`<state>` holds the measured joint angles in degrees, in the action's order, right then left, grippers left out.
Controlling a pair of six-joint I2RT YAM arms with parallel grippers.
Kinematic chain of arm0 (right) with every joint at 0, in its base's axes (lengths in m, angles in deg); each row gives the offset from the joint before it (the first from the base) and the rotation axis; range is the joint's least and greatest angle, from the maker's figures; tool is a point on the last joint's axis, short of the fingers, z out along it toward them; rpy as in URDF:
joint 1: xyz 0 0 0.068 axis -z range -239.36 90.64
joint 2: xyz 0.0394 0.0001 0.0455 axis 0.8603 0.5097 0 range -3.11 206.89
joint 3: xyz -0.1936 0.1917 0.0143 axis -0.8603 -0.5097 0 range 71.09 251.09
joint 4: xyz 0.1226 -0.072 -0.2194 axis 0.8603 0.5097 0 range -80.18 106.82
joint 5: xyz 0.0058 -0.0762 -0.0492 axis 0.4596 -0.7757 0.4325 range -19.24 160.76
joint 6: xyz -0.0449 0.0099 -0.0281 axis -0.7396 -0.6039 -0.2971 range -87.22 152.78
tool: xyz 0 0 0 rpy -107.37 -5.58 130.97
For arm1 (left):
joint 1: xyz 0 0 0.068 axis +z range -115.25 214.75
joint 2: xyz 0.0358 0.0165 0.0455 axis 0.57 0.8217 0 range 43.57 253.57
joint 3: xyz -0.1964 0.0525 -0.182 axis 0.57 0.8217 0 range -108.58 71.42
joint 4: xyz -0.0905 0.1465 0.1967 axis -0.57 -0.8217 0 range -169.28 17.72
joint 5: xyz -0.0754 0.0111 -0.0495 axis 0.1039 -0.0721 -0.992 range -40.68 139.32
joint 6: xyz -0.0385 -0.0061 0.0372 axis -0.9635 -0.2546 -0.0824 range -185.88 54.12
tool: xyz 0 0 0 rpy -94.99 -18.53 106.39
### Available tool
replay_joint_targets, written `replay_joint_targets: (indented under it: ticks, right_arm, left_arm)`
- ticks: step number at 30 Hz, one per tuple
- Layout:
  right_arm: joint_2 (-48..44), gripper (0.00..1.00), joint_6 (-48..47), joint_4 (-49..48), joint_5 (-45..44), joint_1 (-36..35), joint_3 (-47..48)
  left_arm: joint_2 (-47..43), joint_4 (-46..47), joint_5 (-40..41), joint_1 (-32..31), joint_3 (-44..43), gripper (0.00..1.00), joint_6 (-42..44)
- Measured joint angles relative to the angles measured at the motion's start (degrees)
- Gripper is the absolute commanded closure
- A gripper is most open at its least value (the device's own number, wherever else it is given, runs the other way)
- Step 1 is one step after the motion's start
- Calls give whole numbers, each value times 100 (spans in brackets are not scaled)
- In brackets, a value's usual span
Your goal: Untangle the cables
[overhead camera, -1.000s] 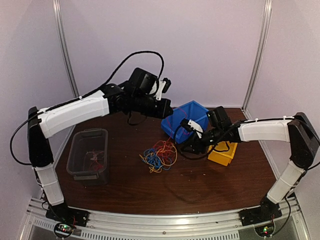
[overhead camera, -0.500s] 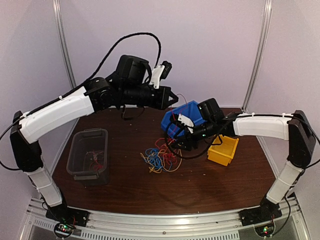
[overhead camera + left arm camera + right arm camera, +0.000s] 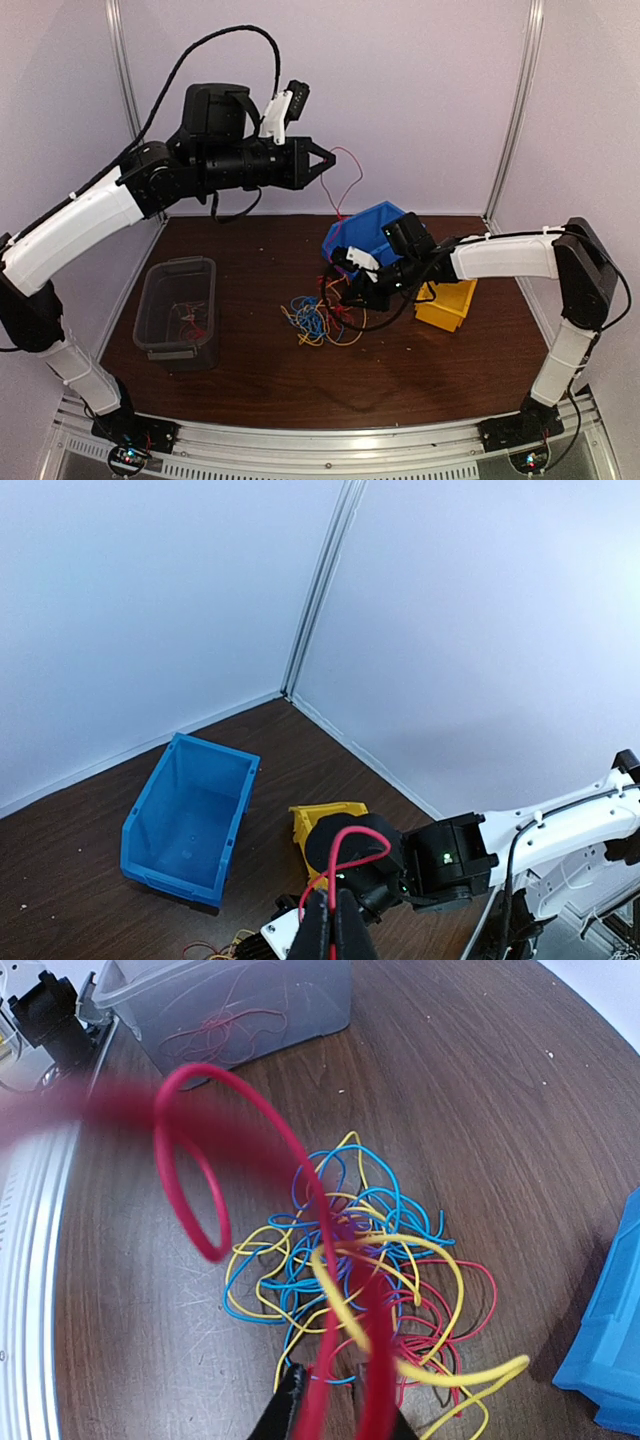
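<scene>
The red cable that my left gripper pinches still runs down to the tangled pile, so next my left gripper should pull the red cable away to the left to free it.
The cables (image 3: 318, 318) lie in a tangled pile of red, blue and yellow wires on the brown table; the right wrist view shows the pile (image 3: 340, 1250) below the fingers. My left gripper (image 3: 325, 160) is raised high above the table's back and is shut on a red cable (image 3: 358, 180) that hangs down in a loop towards the pile. The left wrist view shows that gripper (image 3: 330, 895) pinching the red cable (image 3: 358, 829). My right gripper (image 3: 340, 290) is just above the pile's right edge. In its wrist view the gripper (image 3: 328, 1370) is open around the red cable (image 3: 163, 1150), which curls up close to the camera; a yellow strand also crosses there.
A grey bin (image 3: 175, 310) with a few red wires stands at the left, also seen in the right wrist view (image 3: 230, 1010). A blue bin (image 3: 375, 230) and a yellow bin (image 3: 450, 305) sit behind and right of the pile. White walls enclose the back and sides.
My left gripper has risen and drawn back to the left, pulling the red cable up. My right gripper has moved left and down to the pile's edge.
</scene>
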<state>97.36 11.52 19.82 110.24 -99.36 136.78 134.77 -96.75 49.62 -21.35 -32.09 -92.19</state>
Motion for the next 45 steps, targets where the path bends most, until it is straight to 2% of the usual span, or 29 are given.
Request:
replay_joint_targets:
  ticks: [6, 9, 18, 26, 31, 33, 37, 40, 42, 44, 45]
  right_arm:
    - [79, 54, -142, -15, -74, 2, -133]
    - [4, 49, -398, 170, -28, 2, -223]
    - [-758, 51, -1283, 837, 63, 39, -240]
    - [-702, 39, -1351, 688, -74, 138, -245]
    - [-192, 39, -1429, 409, -201, 136, -44]
    - [79, 41, -1460, 341, -208, 136, 72]
    - [481, 62, -1473, 251, -153, 120, 271]
    - [616, 69, -1412, 149, -50, 118, 339]
    - [625, 65, -1375, 66, -2, 116, 339]
    - [621, 53, -1305, -48, 26, 116, 330]
    - [605, 51, -1287, -190, 35, 116, 289]
  left_arm:
    - [-284, 28, 306, 0, 68, 100, 111]
    - [-393, 59, 356, 0, 105, 100, 188]
    - [-450, 59, 468, 0, 774, 100, 468]
    - [-540, 46, 507, 0, 1029, 100, 579]
    - [-713, 52, 509, 0, 1032, 100, 605]
    - [-772, 57, 514, 0, 1032, 100, 610]
    - [-828, 59, 553, 0, 1032, 100, 612]
    - [-831, 59, 586, 0, 1036, 100, 612]
    - [-831, 55, 610, 0, 1040, 100, 610]
    - [-831, 57, 621, 0, 1040, 100, 610]
    - [-831, 57, 629, 0, 1040, 100, 610]
